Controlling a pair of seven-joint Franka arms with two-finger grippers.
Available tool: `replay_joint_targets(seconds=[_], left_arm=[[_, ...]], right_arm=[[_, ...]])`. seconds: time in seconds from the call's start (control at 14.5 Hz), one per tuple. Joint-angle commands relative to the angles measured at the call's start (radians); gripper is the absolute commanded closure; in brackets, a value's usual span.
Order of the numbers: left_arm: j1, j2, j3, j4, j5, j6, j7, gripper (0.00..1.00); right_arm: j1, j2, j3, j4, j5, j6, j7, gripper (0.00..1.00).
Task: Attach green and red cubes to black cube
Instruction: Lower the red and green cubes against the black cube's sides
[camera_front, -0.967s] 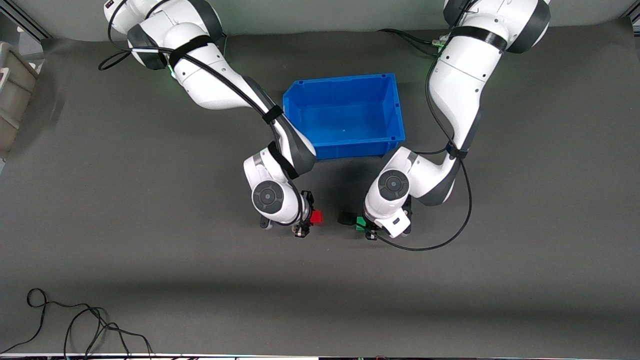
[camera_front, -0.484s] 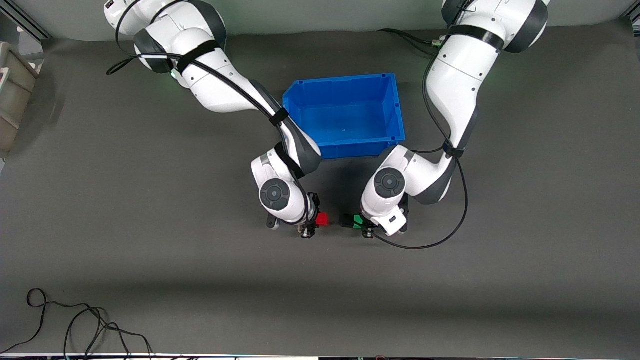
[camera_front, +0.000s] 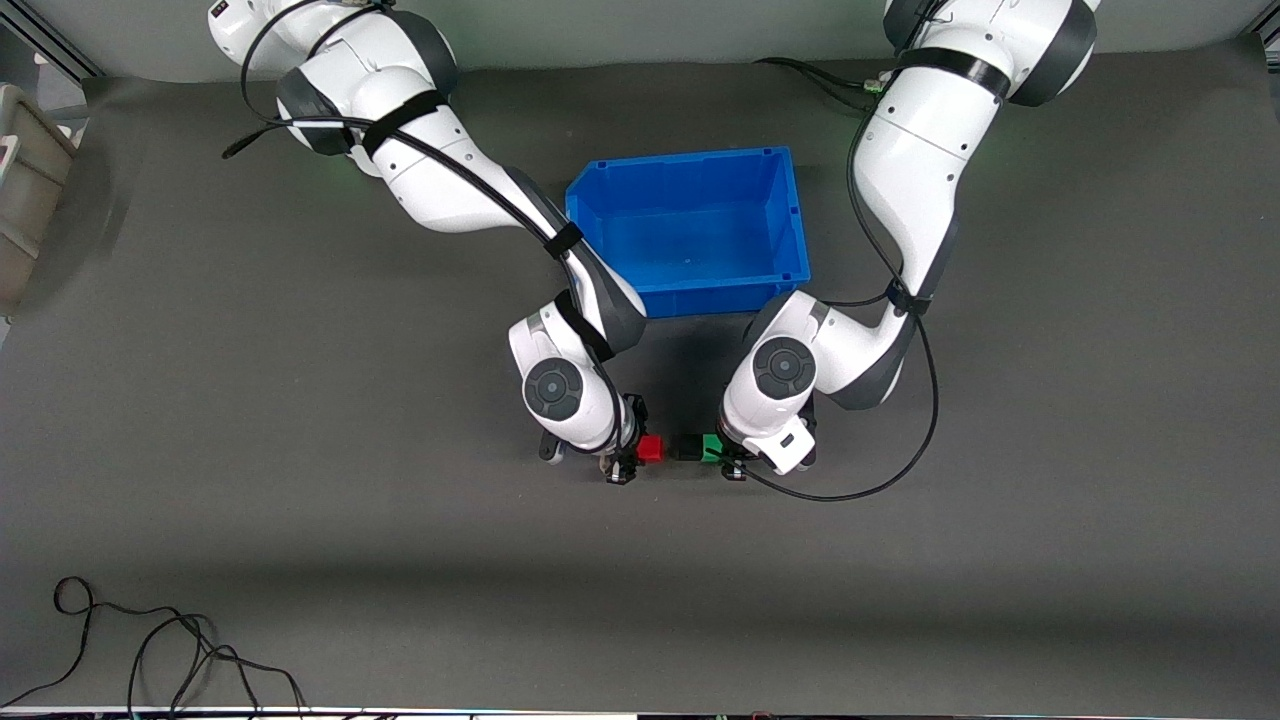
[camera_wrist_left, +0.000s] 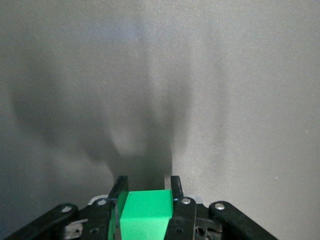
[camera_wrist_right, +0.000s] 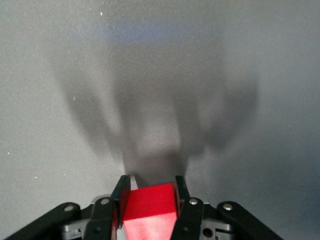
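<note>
My right gripper will let go of the red cube against the black cube's free side (camera_front: 663, 462), opposite the green cube.
The black cube (camera_front: 688, 447) hangs between the two grippers, joined to the green cube (camera_front: 711, 446) on the side toward the right arm. My left gripper (camera_front: 728, 458) is shut on the green cube (camera_wrist_left: 146, 212). My right gripper (camera_front: 628, 460) is shut on the red cube (camera_front: 650, 448), which also shows in the right wrist view (camera_wrist_right: 150, 209). A small gap separates the red cube from the black cube. Both grippers hover over the table, nearer to the front camera than the blue bin. The black cube is hidden in both wrist views.
The blue bin (camera_front: 690, 295) stands between the two arms, farther from the front camera than the cubes. A black cable (camera_front: 150, 650) lies at the near edge toward the right arm's end. A grey box (camera_front: 25, 180) sits at that end's edge.
My right gripper has carried the red cube toward the black cube, narrowing the gap. My left gripper with the green and black cubes has shifted slightly toward the red cube.
</note>
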Motion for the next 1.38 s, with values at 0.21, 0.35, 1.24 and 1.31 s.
replay_joint_targets(seconds=[0.21,0.35,1.24,1.31], left_arm=[[-0.012,0.013,0.010,0.033,-0.017,-0.007,-0.021,1.00],[-0.012,0.021,0.009,0.032,-0.012,-0.005,-0.021,1.00],[-0.004,0.048,0.010,0.050,-0.018,0.036,-0.044,1.00],[-0.004,0.050,0.010,0.050,-0.018,0.036,-0.045,1.00]], right_arm=[[0.009,0.041,-0.006,0.050,0.007,0.032,0.032,1.00],[0.014,0.050,-0.006,0.050,0.007,0.051,0.032,1.00],[0.022,0.053,0.009,0.061,0.007,0.083,0.032,1.00],[0.023,0.053,0.009,0.061,0.007,0.083,0.032,1.00]])
